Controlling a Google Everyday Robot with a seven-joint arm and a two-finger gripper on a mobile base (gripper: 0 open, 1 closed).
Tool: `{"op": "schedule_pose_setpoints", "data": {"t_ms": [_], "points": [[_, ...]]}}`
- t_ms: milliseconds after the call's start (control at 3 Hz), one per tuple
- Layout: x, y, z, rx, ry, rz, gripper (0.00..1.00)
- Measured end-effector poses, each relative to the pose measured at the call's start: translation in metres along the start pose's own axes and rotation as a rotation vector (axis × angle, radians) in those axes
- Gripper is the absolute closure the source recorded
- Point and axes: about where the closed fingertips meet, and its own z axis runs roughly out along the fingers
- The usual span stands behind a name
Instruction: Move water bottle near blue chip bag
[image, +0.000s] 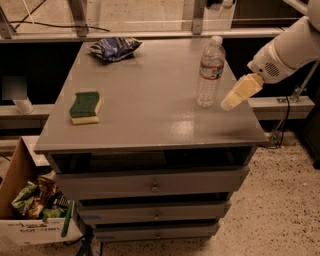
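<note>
Next, I grip the middle of the water bottle's body (209, 78), well below its white cap.
The water bottle (210, 71) stands upright on the right side of the grey cabinet top (150, 105), clear with a white cap and a pale label band. The blue chip bag (115, 48) lies wrinkled at the far left corner of the top. My gripper (234, 99), with pale yellow fingers, comes in from the right on a white arm (290, 50). It hovers just right of the bottle's lower half, a small gap away, holding nothing.
A green-and-yellow sponge (85, 106) lies on the left side of the top. Drawers (152, 185) sit below. A cardboard box (30, 210) of snack bags stands on the floor at lower left. A rail (150, 34) runs behind the cabinet.
</note>
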Motion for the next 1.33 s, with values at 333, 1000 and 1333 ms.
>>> {"op": "schedule_pose_setpoints", "data": {"t_ms": [333,1000,1333], "points": [[0.001,0.0,0.006,-0.058,-0.088,0.066,0.0],[-0.033,0.012,0.017,-0.157,-0.286,0.077,0.0],[-0.054,0.008,0.025,-0.167,-0.362,0.054,0.0]]}}
